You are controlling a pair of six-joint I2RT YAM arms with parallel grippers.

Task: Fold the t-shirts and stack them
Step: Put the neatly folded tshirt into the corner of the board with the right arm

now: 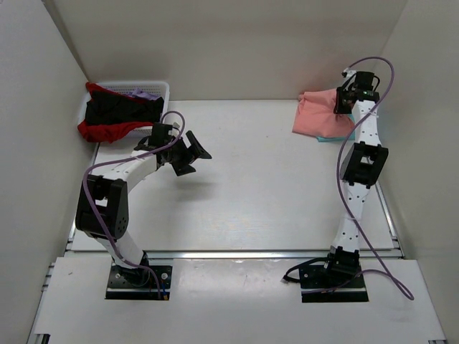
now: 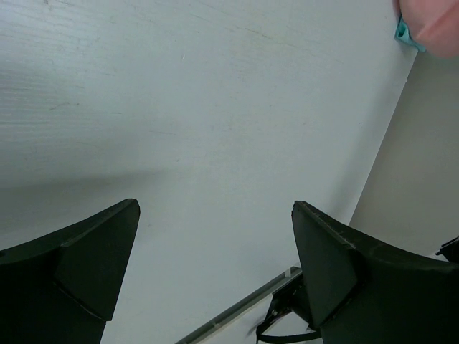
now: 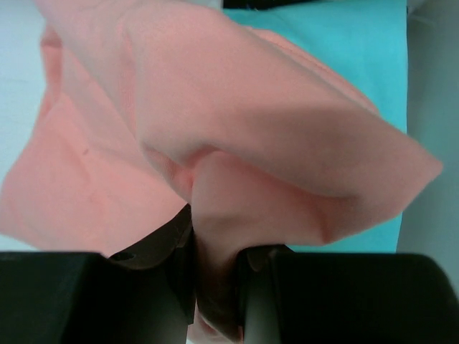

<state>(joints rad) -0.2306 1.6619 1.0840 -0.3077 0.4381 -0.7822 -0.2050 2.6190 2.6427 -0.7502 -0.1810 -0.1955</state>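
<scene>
The robot's right gripper needs to release the pink t-shirt squarely over the turquoise t-shirt (image 1: 345, 117) (image 3: 308, 136), tucked into the far corner of the table.
A salmon-pink t-shirt (image 1: 317, 113) is held by my right gripper at the table's far right corner, over a turquoise t-shirt (image 1: 328, 139) whose edge peeks out beneath. My right gripper (image 1: 343, 106) is shut on a fold of the pink t-shirt (image 3: 237, 143); the pinched cloth runs down between the jaws, with the turquoise t-shirt (image 3: 344, 50) behind. The pink t-shirt's corner (image 2: 430, 18) and a turquoise sliver (image 2: 405, 32) show top right in the left wrist view. Black (image 1: 122, 111), red (image 1: 107, 131) and lilac (image 1: 143, 93) t-shirts sit in the basket. My left gripper (image 1: 188, 154) hangs open over bare table, its jaws wide apart.
The white slatted basket (image 1: 159, 89) stands at the far left corner against the walls. White walls close in the table (image 1: 244, 186) on the left, back and right. A metal rail (image 1: 237, 252) runs along the near edge by the arm bases.
</scene>
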